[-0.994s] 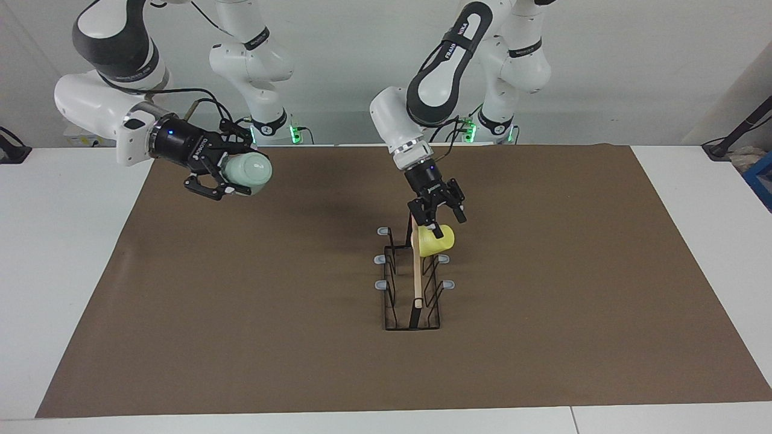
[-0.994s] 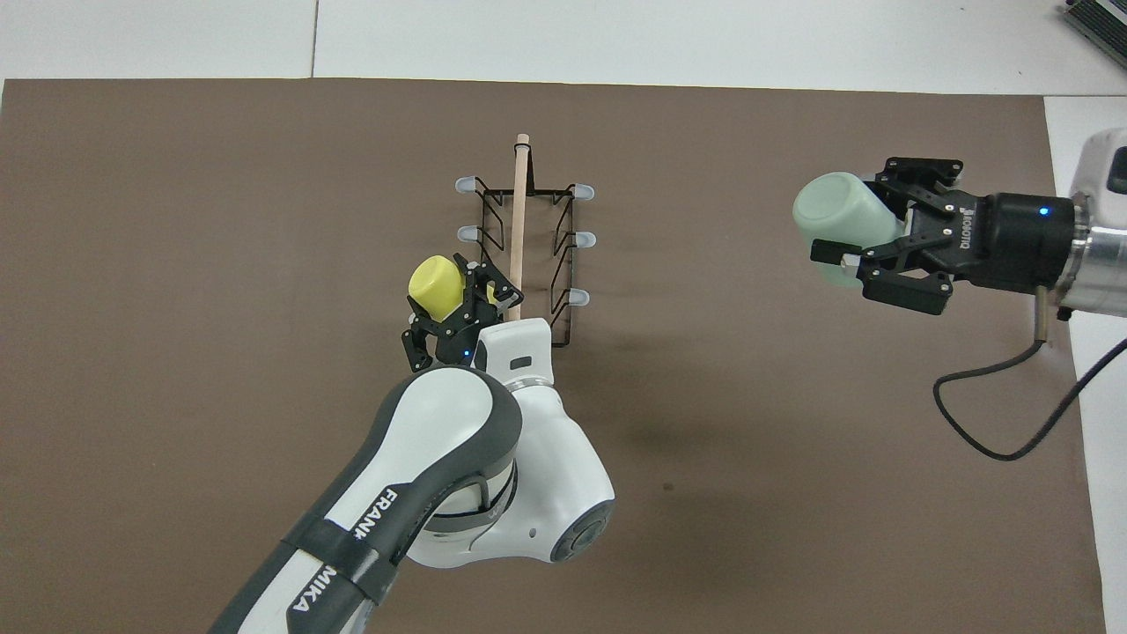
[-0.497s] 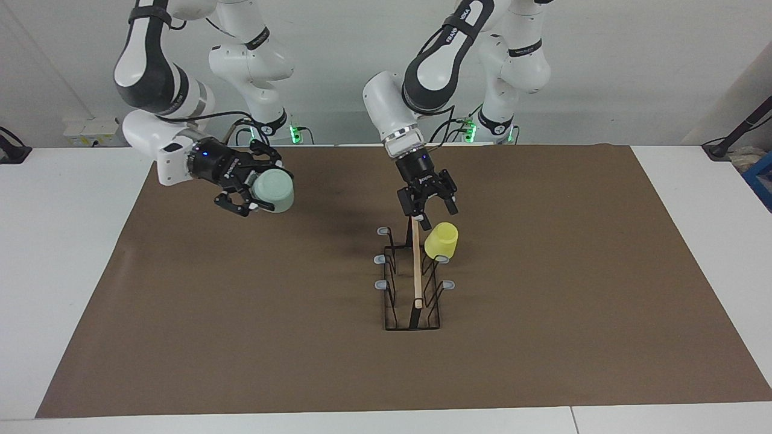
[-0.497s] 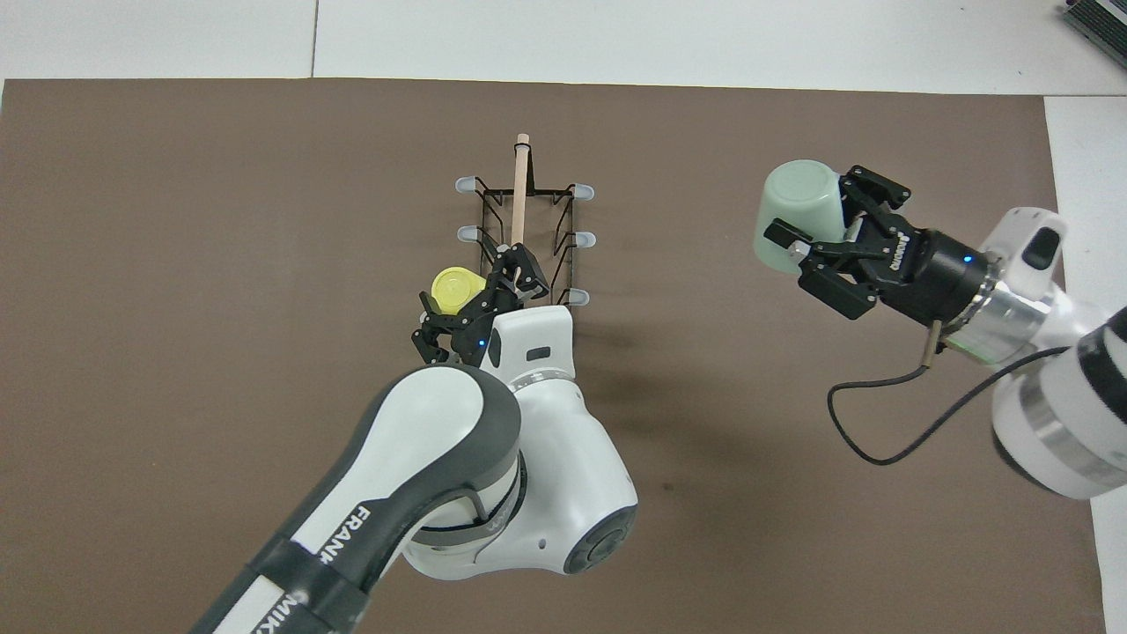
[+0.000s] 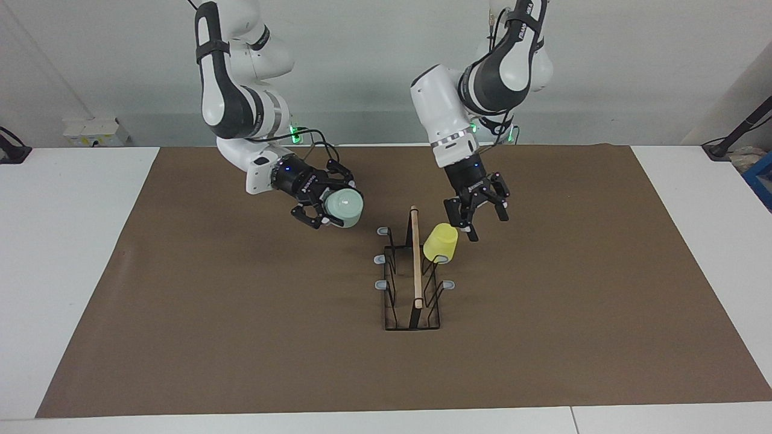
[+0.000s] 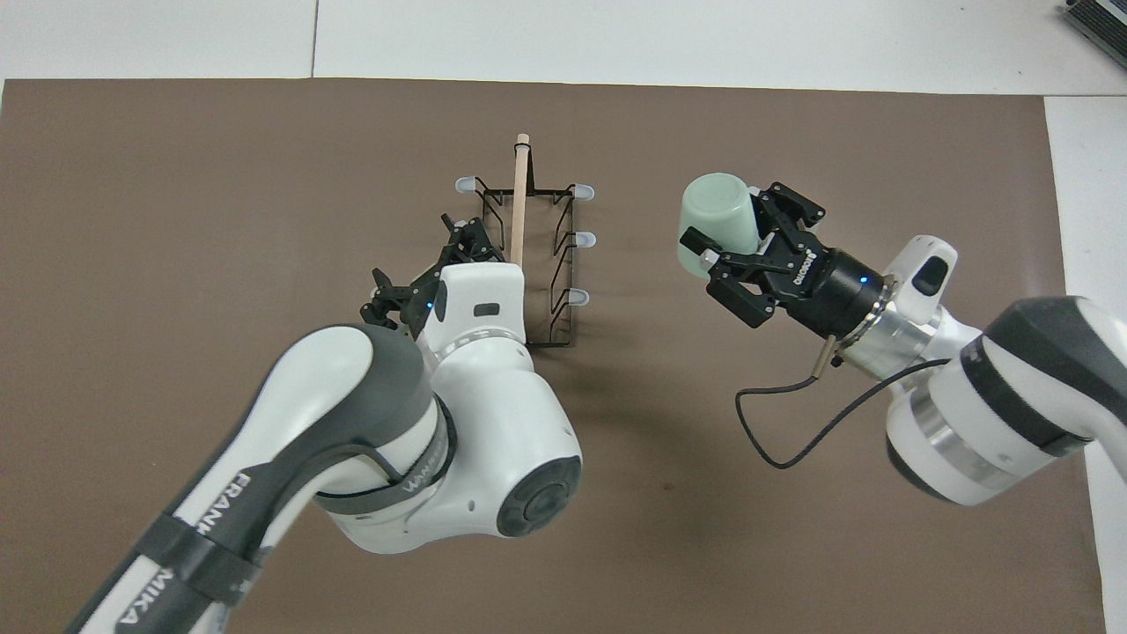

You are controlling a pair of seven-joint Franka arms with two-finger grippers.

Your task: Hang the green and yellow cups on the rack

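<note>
The green cup will go on the rack's bare peg [image 6: 570,305] nearest the robots, opposite the yellow cup, hung there by my right gripper.
The yellow cup [image 5: 440,243] hangs mouth down on the rack [image 5: 415,265], on the peg nearest to the robots on the left arm's side. My left gripper [image 5: 485,223] stands open just beside it, toward the left arm's end, holding nothing. In the overhead view the left gripper [image 6: 421,264] and its wrist hide the yellow cup beside the rack [image 6: 519,194]. My right gripper [image 5: 330,204] is shut on the pale green cup [image 5: 344,209], held mouth down, a little tilted, in the air over the mat beside the rack. The green cup [image 6: 715,222] also shows in the right gripper [image 6: 729,231] from above.
A brown mat [image 5: 241,331] covers most of the white table [image 5: 60,271]. Several grey-tipped pegs [image 5: 380,284] of the rack are bare. A black cable [image 6: 792,431] loops from the right wrist.
The left gripper opened, let go of the yellow cup and drew away toward the left arm's end; the cup stays on its peg. The right arm carried the green cup toward the rack.
</note>
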